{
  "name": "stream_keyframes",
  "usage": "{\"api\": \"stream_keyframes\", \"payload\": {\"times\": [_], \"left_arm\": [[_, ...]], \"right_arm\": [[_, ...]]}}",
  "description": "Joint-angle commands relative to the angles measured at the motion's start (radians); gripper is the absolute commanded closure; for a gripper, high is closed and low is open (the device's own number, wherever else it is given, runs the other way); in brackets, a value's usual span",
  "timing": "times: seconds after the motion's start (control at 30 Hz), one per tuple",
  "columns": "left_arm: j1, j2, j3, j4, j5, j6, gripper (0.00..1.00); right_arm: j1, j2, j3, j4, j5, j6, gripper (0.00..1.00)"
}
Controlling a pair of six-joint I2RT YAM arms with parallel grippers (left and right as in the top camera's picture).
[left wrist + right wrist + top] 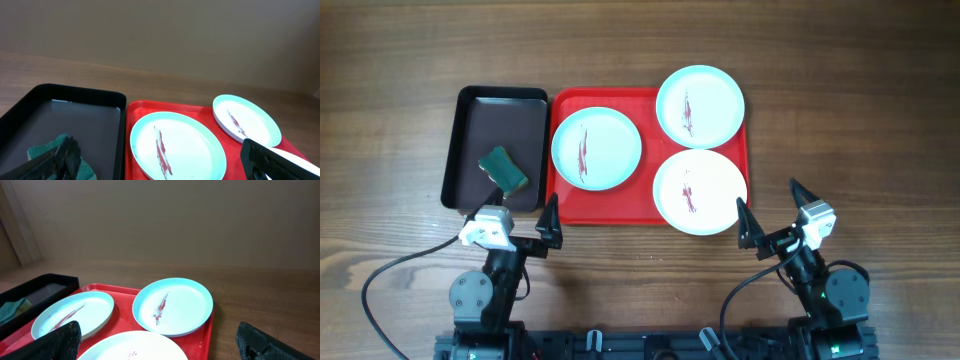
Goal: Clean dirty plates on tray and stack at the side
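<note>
My left gripper should close next on the middle of the green sponge (505, 170) in the dark tray, since the streaked plates need to be wiped.
Three plates lie on the red tray (620, 205), each with a thin red streak: a pale aqua one at the left (596, 148), another at the back right (700, 106), and a whiter one at the front right (700, 192). My left gripper (510, 215) hovers open just in front of the tray's left corner, holding nothing. In the left wrist view the left plate (185, 145) shows between its fingers (65, 155). My right gripper (769, 196) stands open by the tray's front right corner, facing the white plate (135, 347) and the back plate (172, 305).
A black-rimmed dark tray (495, 110) sits left of the red tray, with a green sponge (503, 168) lying in it. Bare wooden table (850, 110) stretches to the right of the red tray and behind it.
</note>
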Motion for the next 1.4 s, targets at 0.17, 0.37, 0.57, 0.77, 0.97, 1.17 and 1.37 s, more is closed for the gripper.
{"api": "stream_keyframes", "payload": {"times": [0.17, 0.37, 0.57, 0.77, 0.97, 1.17, 1.37], "left_arm": [[-0.003, -0.005, -0.005, 0.019, -0.002, -0.006, 0.00], [-0.003, -0.005, -0.005, 0.026, 0.000, -0.011, 0.00], [-0.002, 0.010, 0.043, -0.043, 0.042, -0.010, 0.00], [-0.002, 0.142, 0.222, -0.200, 0.088, -0.010, 0.00], [-0.002, 0.333, 0.449, -0.346, 0.134, -0.014, 0.00], [-0.002, 0.547, 0.681, -0.525, 0.134, -0.014, 0.00], [-0.002, 0.798, 0.942, -0.767, 0.099, -0.056, 0.00]], "right_arm": [[0.004, -0.005, -0.003, 0.048, -0.019, 0.062, 0.00], [0.004, -0.005, -0.002, 0.061, -0.109, 0.058, 0.00], [0.004, -0.005, 0.035, 0.061, -0.138, 0.058, 0.00], [0.004, 0.044, 0.131, 0.042, -0.204, 0.058, 0.00], [0.004, 0.200, 0.270, -0.056, -0.266, 0.058, 0.00], [0.004, 0.408, 0.467, -0.160, -0.273, 0.057, 0.00], [0.004, 0.691, 0.783, -0.427, -0.299, -0.003, 0.00]]}}
